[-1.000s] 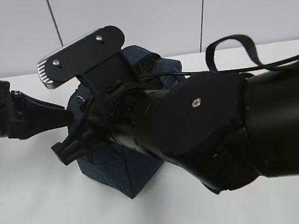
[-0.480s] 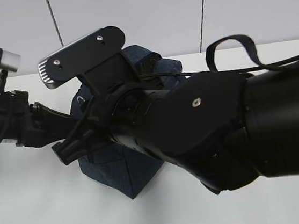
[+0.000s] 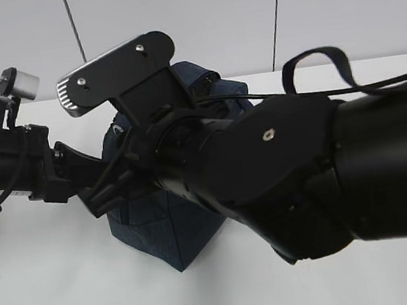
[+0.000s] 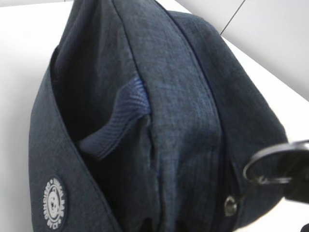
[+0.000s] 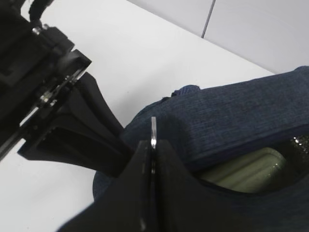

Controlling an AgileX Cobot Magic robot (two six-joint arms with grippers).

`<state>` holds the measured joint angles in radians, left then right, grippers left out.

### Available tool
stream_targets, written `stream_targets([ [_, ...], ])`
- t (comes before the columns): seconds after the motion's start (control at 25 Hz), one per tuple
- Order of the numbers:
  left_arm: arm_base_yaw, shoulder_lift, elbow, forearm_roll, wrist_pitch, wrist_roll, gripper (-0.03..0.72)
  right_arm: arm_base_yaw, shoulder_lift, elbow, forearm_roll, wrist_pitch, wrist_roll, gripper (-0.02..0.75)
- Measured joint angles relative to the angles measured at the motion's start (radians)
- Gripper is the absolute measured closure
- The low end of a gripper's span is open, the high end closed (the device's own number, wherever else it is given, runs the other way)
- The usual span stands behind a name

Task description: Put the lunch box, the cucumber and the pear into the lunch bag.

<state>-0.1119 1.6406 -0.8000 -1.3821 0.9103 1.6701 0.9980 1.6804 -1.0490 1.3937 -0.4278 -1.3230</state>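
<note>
My right gripper will let go of the silver ring pull at the far top corner of the navy lunch bag (image 3: 236, 84).
The navy lunch bag (image 3: 176, 233) stands on the white table, mostly hidden behind my right arm. My right gripper (image 5: 153, 145) is shut on the bag's silver ring pull (image 5: 153, 129); the ring also shows in the left wrist view (image 4: 246, 170). My left gripper (image 5: 126, 153) reaches in from the left and its fingers meet on the bag's side fabric (image 4: 164, 203). Through the gap under the lid, the pale green lunch box (image 5: 251, 169) lies inside the bag (image 5: 231, 116). The padded handle (image 4: 116, 130) hangs on the bag's side. The cucumber and the pear are out of view.
The white table (image 3: 58, 294) runs back to a pale panelled wall. My bulky right arm (image 3: 301, 171) fills the middle and right of the exterior view. A black cable loop (image 3: 325, 56) rises above it. The left arm (image 3: 14, 167) comes in from the left edge.
The left arm has moved to the right and closer to the bag, its wrist camera tilting up. The right arm has shifted slightly to the right with the ring pull.
</note>
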Motion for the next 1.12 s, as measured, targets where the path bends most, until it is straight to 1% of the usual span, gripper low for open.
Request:
stream_targets([
  [0.16,0.000,0.000,-0.001,0.009,0.011,-0.010,0.678,-0.019,-0.010,-0.026,0.040,-0.010,-0.057,0.738],
  [0.28,0.000,-0.005,-0.001,0.022,0.010,-0.017,0.679,-0.059,-0.012,-0.057,0.099,-0.010,-0.129,0.738],
  [0.36,0.000,-0.015,-0.001,0.029,0.008,-0.019,0.680,-0.096,-0.014,-0.076,0.132,-0.010,-0.164,0.738],
  [0.52,0.000,-0.029,-0.001,0.051,0.004,-0.031,0.680,-0.181,-0.017,-0.093,0.161,0.019,-0.198,0.738],
  [0.68,-0.001,-0.029,-0.001,0.073,0.006,-0.049,0.680,-0.268,-0.017,-0.100,0.170,0.086,-0.205,0.738],
  [0.84,-0.001,-0.030,-0.001,0.080,0.009,-0.054,0.681,-0.380,-0.017,-0.106,0.170,0.188,-0.207,0.738],
  [1.04,-0.001,-0.030,-0.001,0.094,0.013,-0.078,0.682,-0.521,0.041,-0.173,0.180,0.357,-0.207,0.738],
  [1.12,-0.001,-0.031,-0.001,0.103,0.014,-0.089,0.682,-0.559,0.079,-0.210,0.187,0.402,-0.207,0.738],
])
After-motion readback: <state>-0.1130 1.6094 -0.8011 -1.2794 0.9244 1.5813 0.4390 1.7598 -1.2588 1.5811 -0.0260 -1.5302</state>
